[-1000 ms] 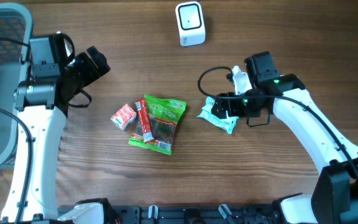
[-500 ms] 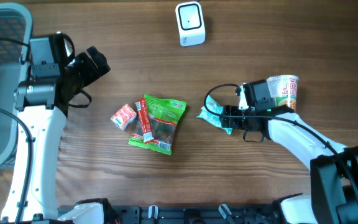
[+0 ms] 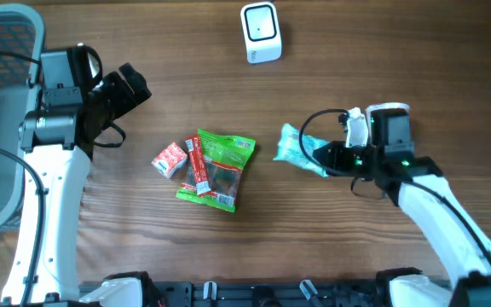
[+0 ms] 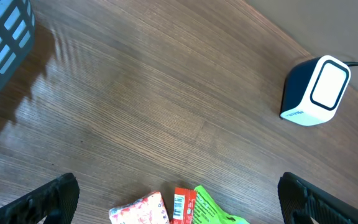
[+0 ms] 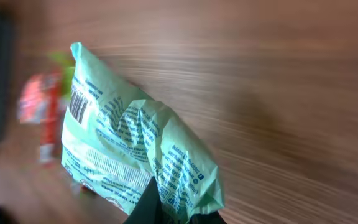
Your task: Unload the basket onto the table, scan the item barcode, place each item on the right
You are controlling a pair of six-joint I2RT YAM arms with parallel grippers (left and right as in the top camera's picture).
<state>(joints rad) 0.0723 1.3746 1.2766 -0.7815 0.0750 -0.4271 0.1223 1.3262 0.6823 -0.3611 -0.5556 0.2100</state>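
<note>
The pale green packet will go from my right gripper down onto the table (image 3: pixel 339 149) between the green bag and the cup.
A pale green packet (image 3: pixel 295 149) lies right of centre, its right end pinched in my right gripper (image 3: pixel 325 159), which is shut on it. In the right wrist view the crumpled packet (image 5: pixel 135 152) fills the lower left, printed side and a barcode (image 5: pixel 78 104) facing the camera, with its corner caught between the dark fingertips (image 5: pixel 149 206) of the gripper (image 5: pixel 174 214). The white scanner (image 3: pixel 261 32) stands at the back centre, also seen as the scanner (image 4: pixel 316 92) in the left wrist view. My left gripper (image 3: pixel 131 89) hangs open and empty, far left of the packet.
A pile sits at centre: green bag (image 3: pixel 222 167), red stick (image 3: pixel 196 165), small pink packet (image 3: pixel 169 159). A grey basket (image 3: pixel 2 51) fills the far left edge. A white rim, perhaps a cup (image 3: pixel 388 108), peeks from under the right wrist.
My right gripper closed on the pale green packet. The right arm swung rightward over the cup, and the packet shifted slightly with it. The left arm stayed still.
</note>
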